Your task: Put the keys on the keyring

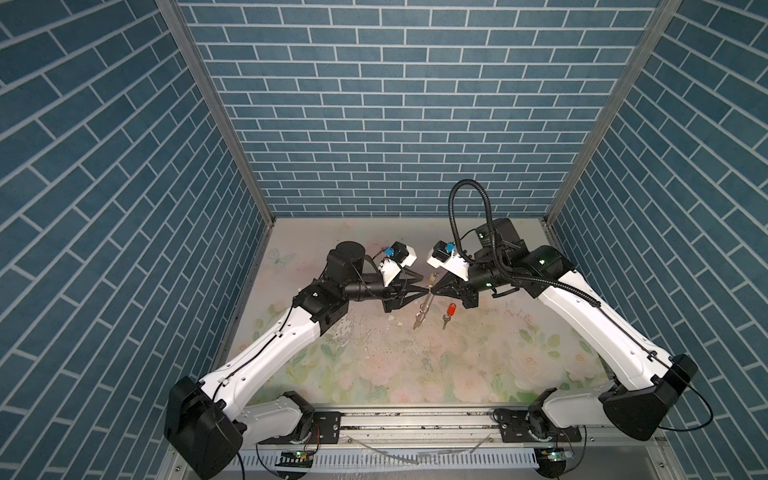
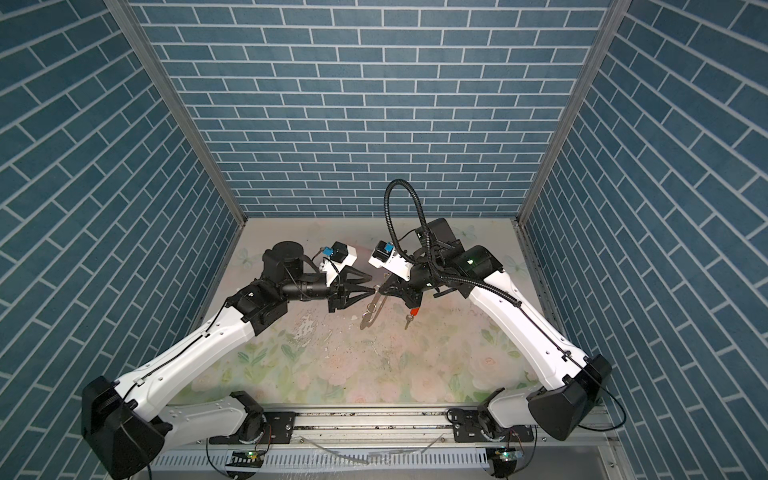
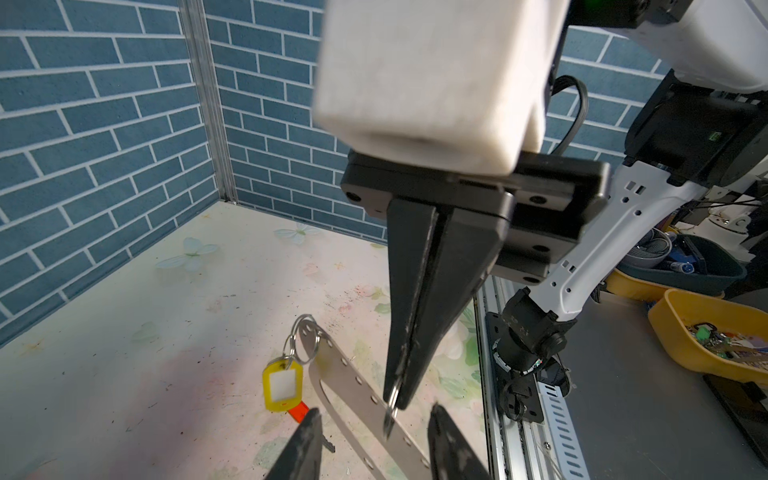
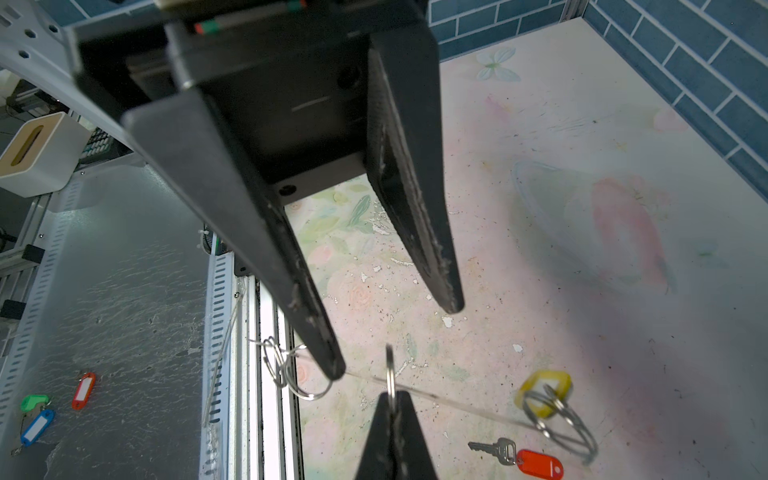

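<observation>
My right gripper is covering the silver ring almost to the ring's tip. So my left gripper needs to take that tip [image 4: 390, 364] before my right gripper opens, backs away and regrips.
The keyring [image 1: 422, 307] [image 2: 370, 311], a flat strap with a row of holes [image 3: 353, 382], hangs tilted above the table between both grippers. My right gripper [image 4: 392, 397] [image 1: 433, 291] is shut on one silver ring [image 4: 390, 370] of it. My left gripper [image 3: 378, 449] [image 1: 426, 287] is open, its fingers [image 4: 332, 370] either side of the strap. A yellow tag [image 3: 282, 384] [image 4: 542, 392] hangs from rings at the strap's far end; its key does not show. The red-tagged key [image 1: 449, 313] [image 4: 519, 457] lies loose on the table under the right gripper.
More silver rings [image 4: 286, 370] dangle at the strap's near end. The floral table [image 1: 374, 365] is walled by blue brick on three sides, with a metal rail [image 1: 415, 419] along the front. Outside stand a yellow bin [image 3: 673, 328] and loose coloured tags [image 4: 83, 388].
</observation>
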Motion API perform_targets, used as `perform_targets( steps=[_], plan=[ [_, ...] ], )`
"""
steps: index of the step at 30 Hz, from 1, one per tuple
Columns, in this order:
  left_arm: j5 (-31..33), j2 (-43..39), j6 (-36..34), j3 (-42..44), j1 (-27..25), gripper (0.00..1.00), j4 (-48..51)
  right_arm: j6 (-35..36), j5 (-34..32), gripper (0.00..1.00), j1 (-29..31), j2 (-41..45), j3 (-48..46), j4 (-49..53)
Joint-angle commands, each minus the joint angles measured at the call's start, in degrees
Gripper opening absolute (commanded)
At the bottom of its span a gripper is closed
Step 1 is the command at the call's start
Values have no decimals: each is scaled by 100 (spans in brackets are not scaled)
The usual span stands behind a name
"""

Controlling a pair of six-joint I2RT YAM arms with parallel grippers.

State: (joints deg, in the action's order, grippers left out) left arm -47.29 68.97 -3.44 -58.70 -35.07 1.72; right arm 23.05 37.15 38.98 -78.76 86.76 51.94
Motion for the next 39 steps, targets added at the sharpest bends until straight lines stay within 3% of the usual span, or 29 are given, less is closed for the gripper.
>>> perform_targets(
  steps=[1, 7, 12, 25, 30, 39],
  plan=[
    [-194, 102, 68, -135, -19, 44, -268, 366, 299, 0, 23, 10, 263, 79],
    [-322, 204, 285, -106, -26, 43, -729, 351, 363, 0, 26, 11, 256, 45],
    [-387, 283, 318, -166, -44, 37, -740, 354, 372, 0, 25, 36, 247, 27],
    [-420, 275, 297, -148, -79, 15, -558, 315, 365, 0, 22, 181, 156, -113],
    [-457, 272, 292, -103, -99, 1, -575, 254, 313, 0, 22, 233, 113, -204],
    [10, -94, 832, 641, -100, 0, -1862, 50, -11, 0, 19, 512, -131, -554]
  ],
)
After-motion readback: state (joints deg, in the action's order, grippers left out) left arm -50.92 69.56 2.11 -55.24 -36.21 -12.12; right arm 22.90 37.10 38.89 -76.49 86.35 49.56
